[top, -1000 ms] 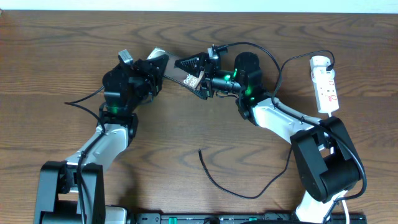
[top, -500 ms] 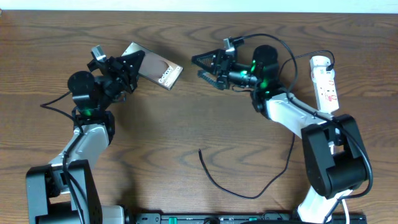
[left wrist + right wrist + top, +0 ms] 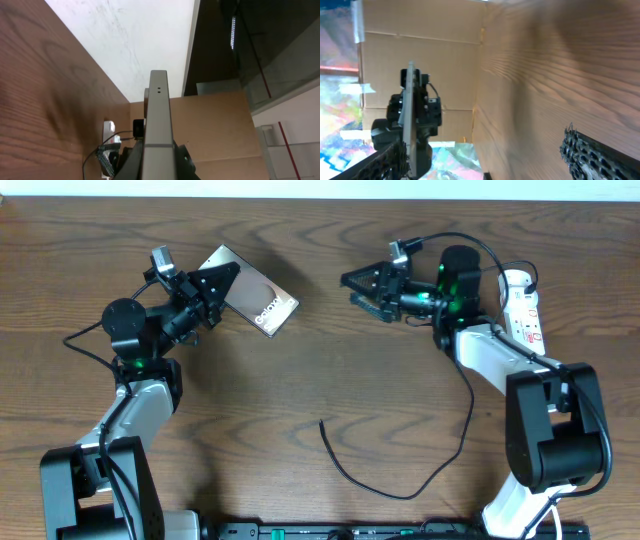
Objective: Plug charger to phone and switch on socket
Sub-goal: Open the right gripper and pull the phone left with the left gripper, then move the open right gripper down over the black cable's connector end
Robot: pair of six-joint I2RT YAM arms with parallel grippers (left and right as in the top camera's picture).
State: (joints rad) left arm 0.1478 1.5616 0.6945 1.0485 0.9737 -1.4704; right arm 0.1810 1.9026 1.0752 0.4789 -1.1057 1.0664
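Observation:
I should close my right gripper on the loose end (image 3: 322, 427) of the charger cable, just behind its metal plug, so the plug stays clear for the phone.
The phone (image 3: 260, 302), a silver-grey slab with white lettering, is held off the table at the back left by my left gripper (image 3: 212, 288), which is shut on its left end. In the left wrist view the phone (image 3: 158, 125) shows edge-on between the fingers. My right gripper (image 3: 362, 290) is open and empty, pointing left, a gap away from the phone. In the right wrist view its fingers (image 3: 485, 162) are spread wide and the phone (image 3: 410, 110) shows edge-on far off. The charger cable (image 3: 360, 477) lies on the table, its free tip (image 3: 322, 423) at centre. The socket (image 3: 523, 315) lies at the right.
The charger's black cable loops from the table centre up towards the right arm and the socket's far end. A black rail (image 3: 400, 531) runs along the table's front edge. The white wall borders the far edge.
The two arms have moved apart. My left gripper carried the phone to the left, and my right gripper drew back to the right, empty.

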